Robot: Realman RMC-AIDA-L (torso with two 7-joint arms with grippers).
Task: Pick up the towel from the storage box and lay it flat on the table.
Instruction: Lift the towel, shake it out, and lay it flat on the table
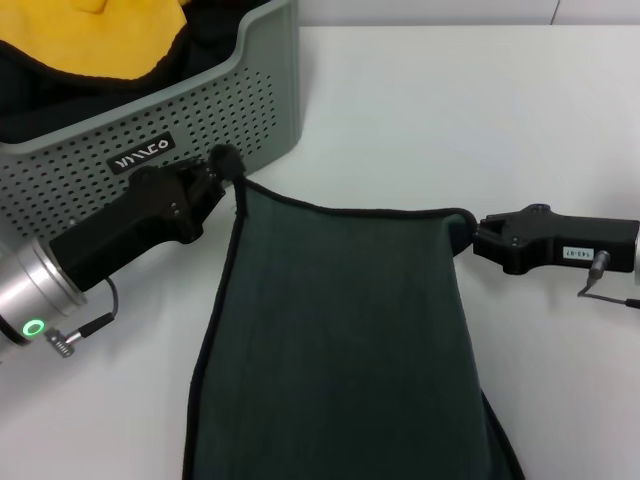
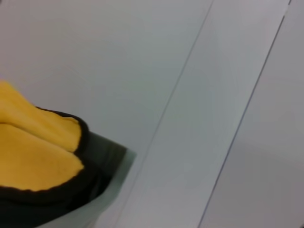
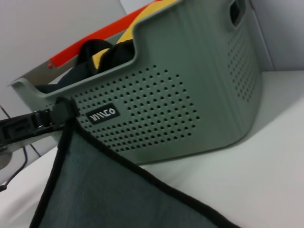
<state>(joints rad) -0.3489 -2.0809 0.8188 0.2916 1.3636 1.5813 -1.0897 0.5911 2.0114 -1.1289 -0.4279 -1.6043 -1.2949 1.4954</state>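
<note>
I need to let go of the towel's corner with my right gripper on the bare tabletop (image 1: 479, 189), just behind the tip of that gripper.
The dark grey-green towel (image 1: 340, 340) with black edging is spread wide in front of the storage box (image 1: 250, 90), over the white table (image 1: 450, 110). My left gripper (image 1: 225, 163) is shut on its far left corner, close against the box's front wall. On the other side, my right gripper (image 1: 472, 238) is shut on the far right corner. The far edge stretches between the two grippers, and the near end runs out of the head view. The right wrist view shows the towel (image 3: 95, 190), the box (image 3: 190, 95) and the left gripper (image 3: 59, 111) pinching the corner.
A yellow cloth (image 1: 110, 35) and a black cloth (image 1: 40, 100) lie inside the box. The left wrist view shows the yellow cloth (image 2: 33, 152) with its black edging. Bare tabletop stretches to the right of the box and behind my right arm.
</note>
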